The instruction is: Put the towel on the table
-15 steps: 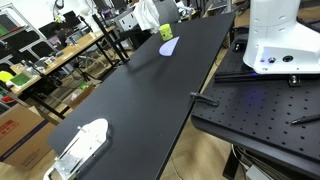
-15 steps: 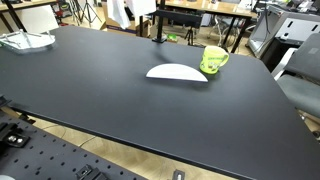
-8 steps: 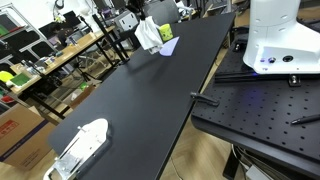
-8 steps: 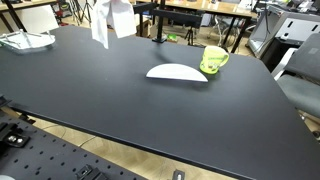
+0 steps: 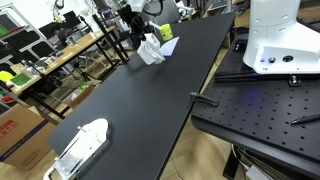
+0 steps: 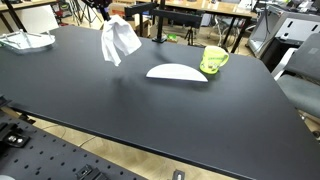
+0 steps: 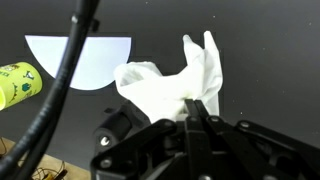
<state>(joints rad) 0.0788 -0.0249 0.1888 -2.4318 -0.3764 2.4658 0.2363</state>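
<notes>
The robot's gripper should release the towel, now hanging crumpled above the table, on the black table (image 5: 148,82) (image 7: 264,80) between the semicircular plate and the white object, closer to the plate.
A white towel (image 6: 119,39) hangs crumpled from my gripper (image 6: 103,17) above the black table (image 6: 160,110); its lower end is close to the tabletop. It also shows in an exterior view (image 5: 150,50) and in the wrist view (image 7: 165,82). My gripper (image 7: 196,112) is shut on the towel's top, with its fingers pinched together on the cloth.
A white semicircular plate (image 6: 176,72) lies flat on the table beside a green mug (image 6: 213,59), to one side of the towel. A white object (image 5: 80,146) lies at the table's far end. A white robot base (image 5: 283,38) stands on the perforated bench.
The gripper has carried the towel down and inward over the table, from the table's far edge toward the plate. It stays shut on the towel.
</notes>
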